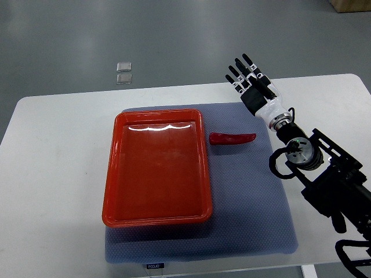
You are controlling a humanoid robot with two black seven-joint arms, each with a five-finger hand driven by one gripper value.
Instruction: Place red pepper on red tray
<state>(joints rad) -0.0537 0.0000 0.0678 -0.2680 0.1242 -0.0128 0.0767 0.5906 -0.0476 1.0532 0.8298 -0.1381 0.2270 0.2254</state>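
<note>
The red pepper's middle (236, 139), between its end beside the red tray and its pointed end, will be gripped across by my right gripper.
A red pepper (232, 138) lies on the blue-grey mat, just right of the red tray (119, 174), its tip pointing right. Nothing lies in the tray. My right hand (248, 77) is raised beyond the pepper, near the table's far edge, with its black fingers (238, 64) spread and holding nothing. Its arm comes in from the lower right. The left arm does not show.
The blue-grey mat (249, 202) covers the middle of the white table (46, 174). Two small clear squares (123, 72) lie on the grey floor beyond the table. A cardboard box corner (351, 4) shows at the top right.
</note>
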